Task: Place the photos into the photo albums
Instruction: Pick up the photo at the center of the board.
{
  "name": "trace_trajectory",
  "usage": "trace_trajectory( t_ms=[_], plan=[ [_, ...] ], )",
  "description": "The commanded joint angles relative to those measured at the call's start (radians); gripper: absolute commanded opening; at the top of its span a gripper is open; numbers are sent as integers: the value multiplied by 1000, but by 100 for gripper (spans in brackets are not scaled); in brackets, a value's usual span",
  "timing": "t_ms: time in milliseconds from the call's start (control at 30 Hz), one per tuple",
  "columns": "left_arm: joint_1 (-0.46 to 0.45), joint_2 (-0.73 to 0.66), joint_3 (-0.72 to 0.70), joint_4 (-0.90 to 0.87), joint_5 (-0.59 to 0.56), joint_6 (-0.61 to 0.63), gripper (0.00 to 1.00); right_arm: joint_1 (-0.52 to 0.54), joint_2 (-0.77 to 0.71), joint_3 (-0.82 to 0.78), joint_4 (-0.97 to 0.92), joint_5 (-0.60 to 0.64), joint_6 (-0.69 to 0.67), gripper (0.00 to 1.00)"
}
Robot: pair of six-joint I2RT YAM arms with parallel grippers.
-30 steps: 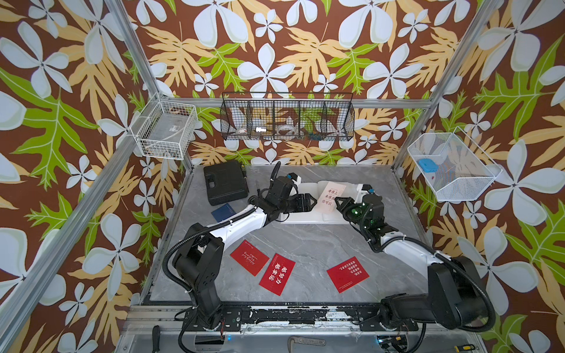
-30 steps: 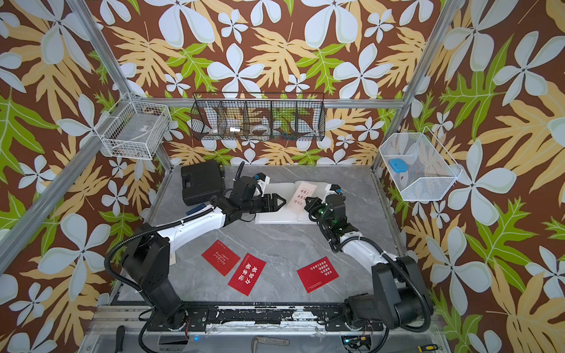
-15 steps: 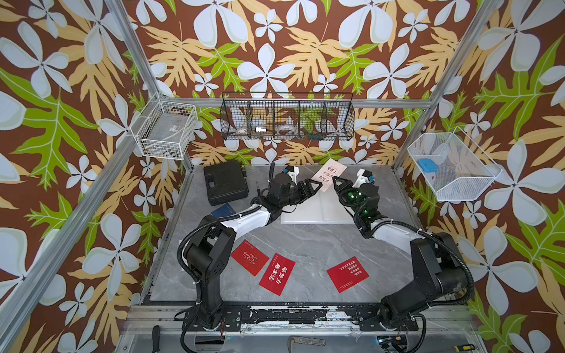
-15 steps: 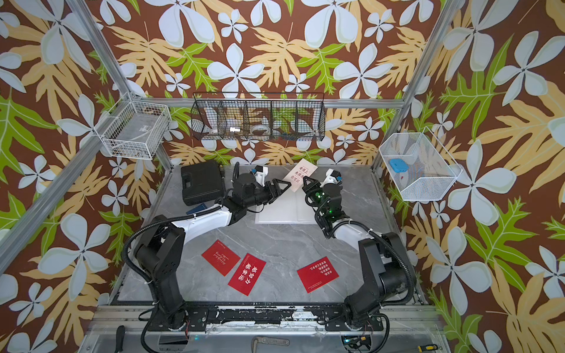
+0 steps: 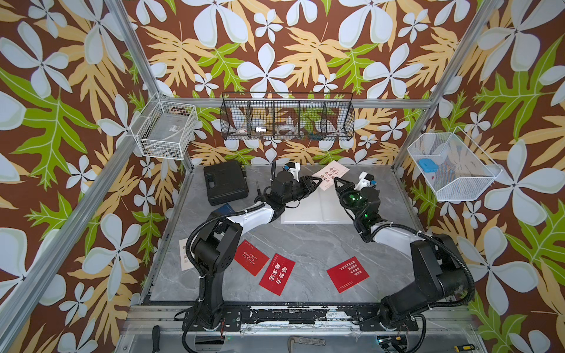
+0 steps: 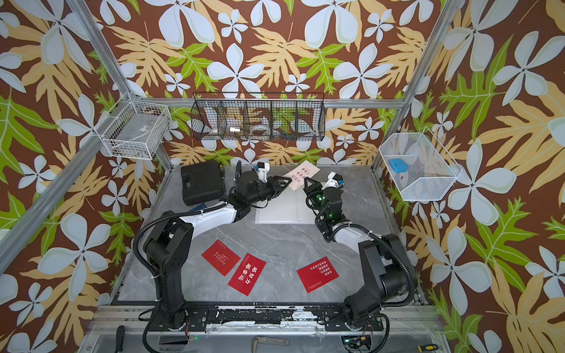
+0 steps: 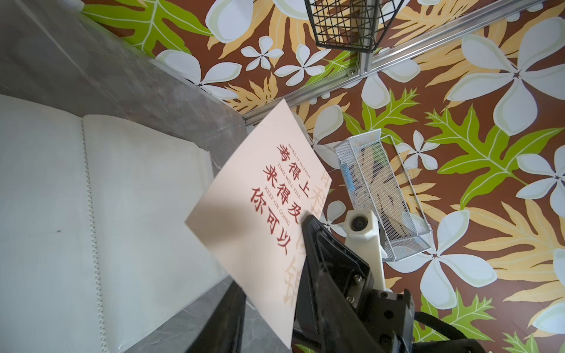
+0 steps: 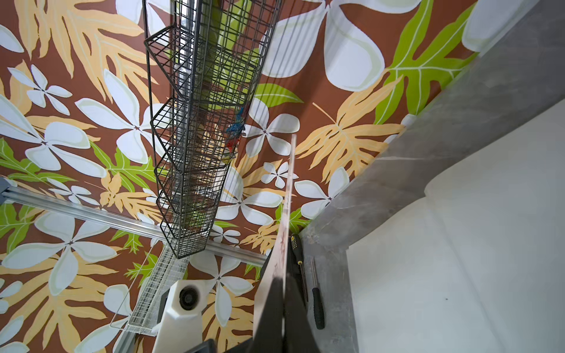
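Note:
The tilted cream photo is held at its faint-text edge by my right gripper, so my left gripper should square it and my right gripper take the photo's top edge (image 7: 305, 140).
A cream photo (image 5: 331, 175) (image 6: 302, 174) with red text hangs tilted above the far edge of the open white photo album (image 5: 305, 211) (image 7: 46, 214). My right gripper (image 5: 336, 180) (image 8: 284, 284) is shut on one edge of it. My left gripper (image 5: 316, 182) (image 7: 269, 275) straddles the photo's (image 7: 260, 198) lower corner, and a gap still shows beside one finger (image 7: 226, 318). Three red photos (image 5: 251, 257) (image 5: 276, 277) (image 5: 347, 274) lie at the table's front. A navy photo (image 5: 224, 210) and a second cream photo (image 5: 183, 258) are partly hidden by the left arm.
A black plastic case (image 5: 224, 182) lies at the back left, with screwdrivers (image 8: 318, 302) next to it. A black wire basket (image 5: 287, 117) hangs on the back wall. White wire baskets hang on the left (image 5: 165, 131) and right (image 5: 449, 166) walls.
The right gripper has lifted the cream photo off the album page toward the back wall. The left gripper has followed it up, and its jaws have narrowed around the photo.

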Motion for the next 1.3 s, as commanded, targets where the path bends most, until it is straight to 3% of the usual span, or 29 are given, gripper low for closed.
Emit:
trace_trajectory(
  t_ms=[0, 267, 633, 667, 767, 833, 933, 1000, 1133, 1267],
  plan=[
    [2, 1, 4, 68, 4, -4, 41, 6, 1, -8, 59, -16, 45, 0],
    [0, 9, 2, 84, 5, -14, 51, 19, -10, -34, 108, 14, 75, 0],
    [2, 10, -1, 121, 20, -8, 12, 31, -3, -40, 91, -9, 65, 0],
    [2, 9, -1, 117, 25, 1, 10, 30, -8, -40, 74, -14, 53, 4],
    [2, 5, 20, 59, 40, 58, 4, 14, -54, -20, -80, -19, -68, 35],
    [2, 1, 43, -17, 51, 118, 3, 0, -107, 74, -400, 15, -262, 55],
    [3, -2, 69, -109, 79, 207, 2, -30, -147, 168, -644, 34, -493, 71],
    [4, 0, 82, -149, 102, 246, 2, -85, -156, 181, -676, -38, -541, 73],
    [5, 16, 127, -221, 196, 312, 1, -212, -89, 246, -704, -301, -608, 75],
    [5, 9, 162, -329, 217, 398, 1, -279, -34, 328, -796, -431, -691, 77]
  ],
)
